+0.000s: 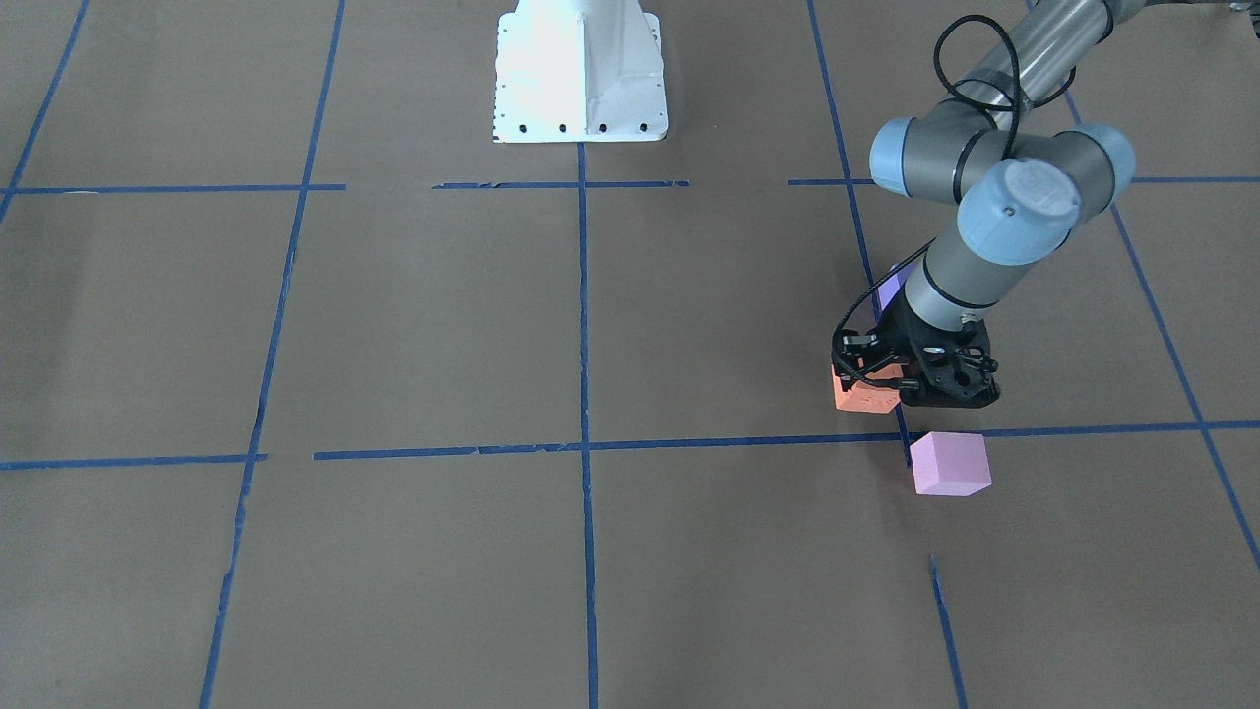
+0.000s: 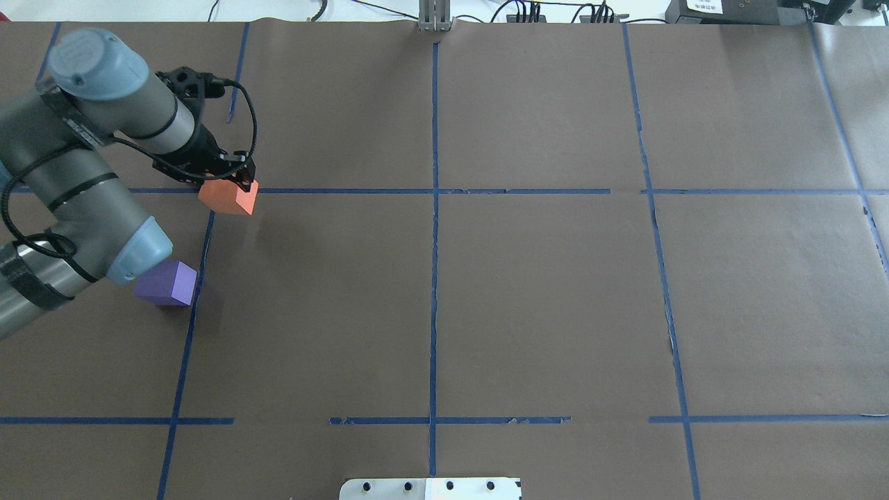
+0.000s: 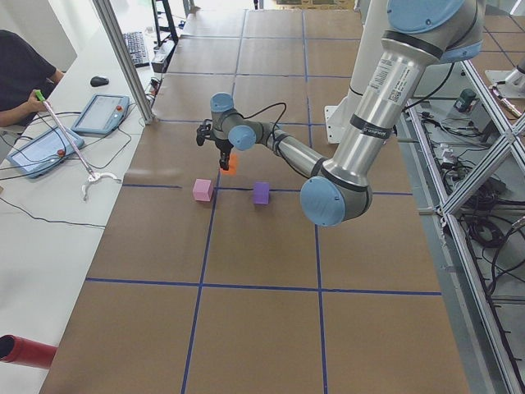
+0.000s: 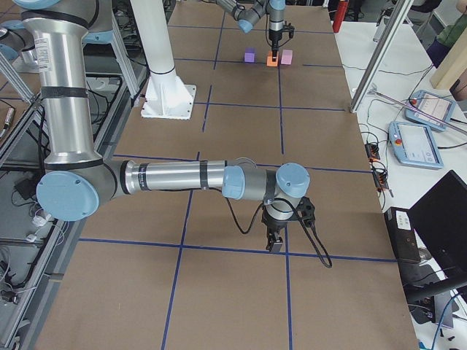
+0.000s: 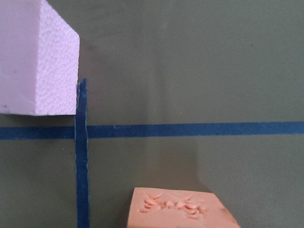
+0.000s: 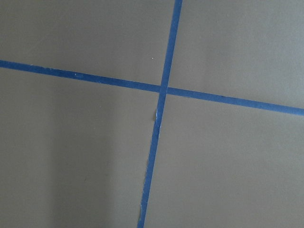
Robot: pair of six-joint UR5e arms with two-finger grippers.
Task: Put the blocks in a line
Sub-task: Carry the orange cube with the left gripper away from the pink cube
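My left gripper is to put down the orange block, now held tilted low over the table. It will release it on the table (image 1: pixel 936 371) (image 5: pixel 31 202) between the violet block and the pale pink block.
My left gripper (image 2: pixel 235 182) is shut on the orange block (image 2: pixel 229 196) and holds it tilted, low over the paper by a blue tape crossing. From the front, the gripper (image 1: pixel 879 386) has the orange block (image 1: pixel 862 393) at its fingertips. The pale pink block (image 1: pixel 950 463) lies just beyond it; the overhead view hides it behind my wrist. The violet block (image 2: pixel 167 282) lies nearer my base, half behind my forearm. The left wrist view shows the orange block (image 5: pixel 180 211) at the bottom and the pink block (image 5: pixel 33 57) at top left. My right gripper (image 4: pixel 275 246) hangs over bare paper far away; I cannot tell its state.
Brown paper with blue tape grid lines (image 2: pixel 434 191) covers the table. The white robot base (image 1: pixel 581 69) stands at mid-table edge. An operator (image 3: pixel 20 70) with tablets sits at a side bench past the table's far edge.
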